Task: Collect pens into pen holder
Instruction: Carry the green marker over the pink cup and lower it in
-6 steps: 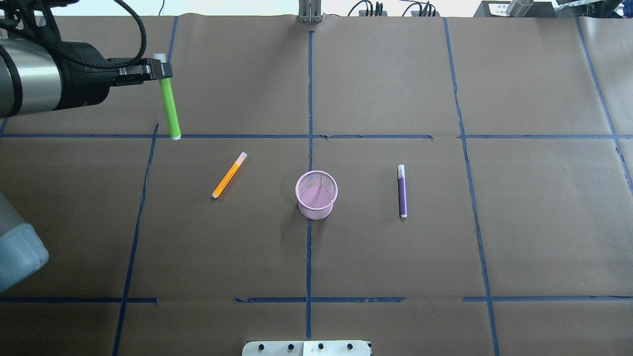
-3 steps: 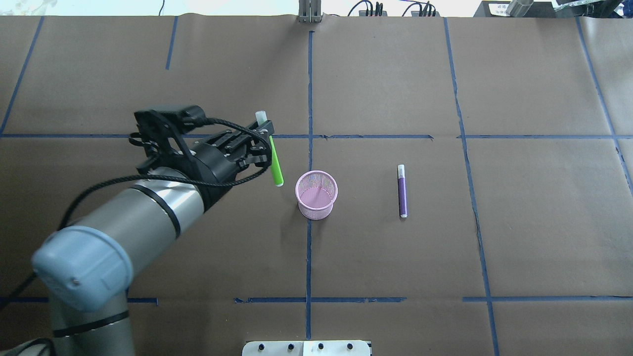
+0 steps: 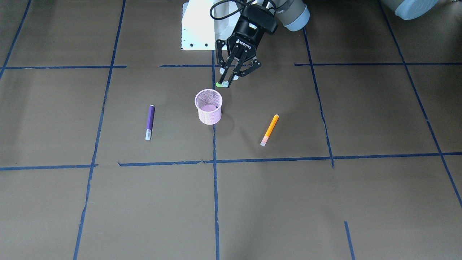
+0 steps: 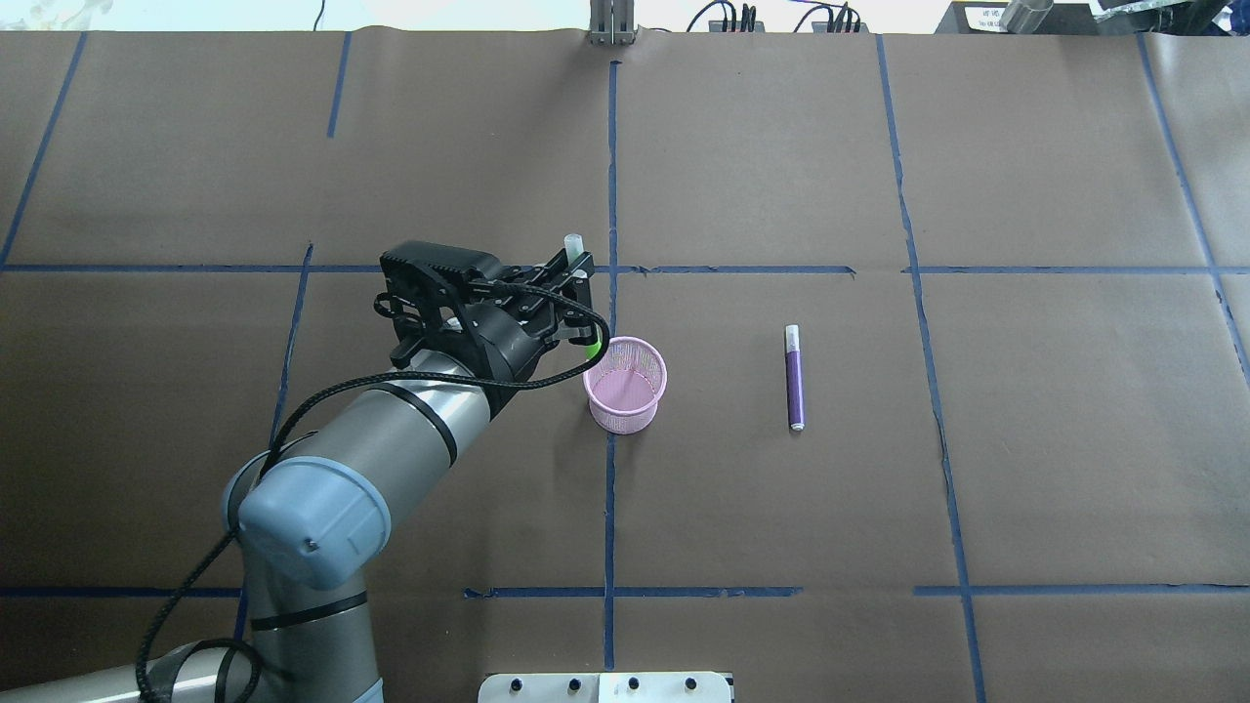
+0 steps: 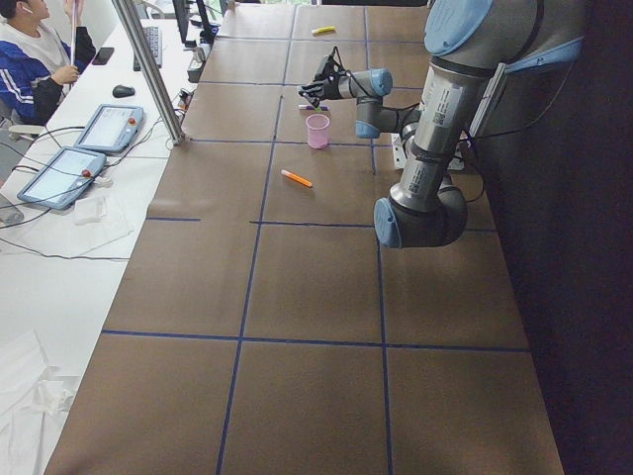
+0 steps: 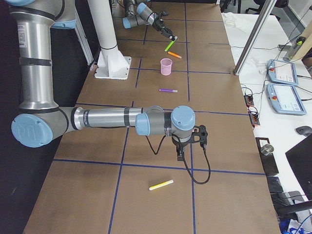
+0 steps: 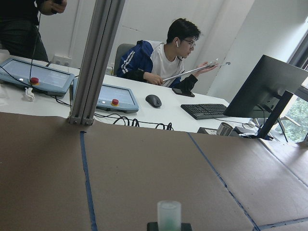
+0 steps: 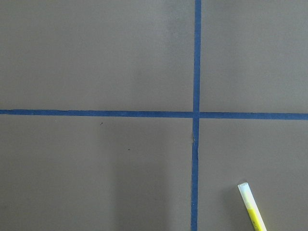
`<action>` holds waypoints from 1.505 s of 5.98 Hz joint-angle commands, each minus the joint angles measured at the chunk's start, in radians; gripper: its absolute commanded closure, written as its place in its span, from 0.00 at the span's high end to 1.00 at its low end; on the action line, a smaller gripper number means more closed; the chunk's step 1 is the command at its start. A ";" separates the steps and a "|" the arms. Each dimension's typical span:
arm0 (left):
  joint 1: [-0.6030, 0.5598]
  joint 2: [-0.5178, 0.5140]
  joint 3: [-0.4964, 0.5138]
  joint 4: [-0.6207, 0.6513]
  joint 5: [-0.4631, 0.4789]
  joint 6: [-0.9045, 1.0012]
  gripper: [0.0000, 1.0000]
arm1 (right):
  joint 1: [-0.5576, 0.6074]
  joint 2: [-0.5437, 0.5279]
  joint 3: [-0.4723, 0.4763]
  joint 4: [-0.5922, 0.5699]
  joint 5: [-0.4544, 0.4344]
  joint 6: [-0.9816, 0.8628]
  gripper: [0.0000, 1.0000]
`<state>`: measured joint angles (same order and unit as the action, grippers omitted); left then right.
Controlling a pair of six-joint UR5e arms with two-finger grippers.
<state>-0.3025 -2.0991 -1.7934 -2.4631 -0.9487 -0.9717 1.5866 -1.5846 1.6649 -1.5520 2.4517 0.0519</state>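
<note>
My left gripper will release the bright green pen inside the pink mesh pen holder (image 3: 209, 98), where it will lean on the holder's rim. The pen is now still held between my gripper's fingers, outside the holder.
My left gripper (image 4: 581, 278) is shut on the bright green pen (image 4: 592, 343) near its pale cap and holds it tilted. The pen's lower end is by the left rim of the pink mesh pen holder (image 4: 625, 386). In the front view the gripper (image 3: 226, 81) sits just behind the holder (image 3: 208, 108). The orange pen (image 3: 270, 129) lies on the table to the holder's left; my arm hides it in the overhead view. The purple pen (image 4: 795, 379) lies to the holder's right. My right gripper (image 6: 181, 155) hangs open over the table's far right end.
A yellow pen (image 6: 161, 185) lies near the right gripper and shows in the right wrist view (image 8: 252, 208). Brown paper with blue tape lines (image 4: 610, 176) covers the table. Operators and desks with tablets (image 5: 57, 174) stand beyond the far edge.
My left arm has swung right and nearer with the green pen, from the far left of the table to the holder's left rim. It now covers the orange pen.
</note>
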 commanded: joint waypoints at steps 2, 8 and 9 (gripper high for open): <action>-0.004 -0.035 0.084 -0.039 0.002 0.018 0.00 | 0.000 0.000 -0.001 0.001 0.000 -0.001 1.00; -0.004 -0.096 0.261 -0.128 0.001 0.015 0.00 | 0.000 -0.003 -0.005 0.000 0.001 -0.004 1.00; 0.002 -0.098 0.262 -0.129 -0.002 0.013 0.00 | 0.000 -0.006 -0.007 0.000 0.001 -0.004 1.00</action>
<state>-0.3043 -2.1953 -1.5368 -2.5904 -0.9490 -0.9577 1.5862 -1.5889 1.6596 -1.5524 2.4528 0.0479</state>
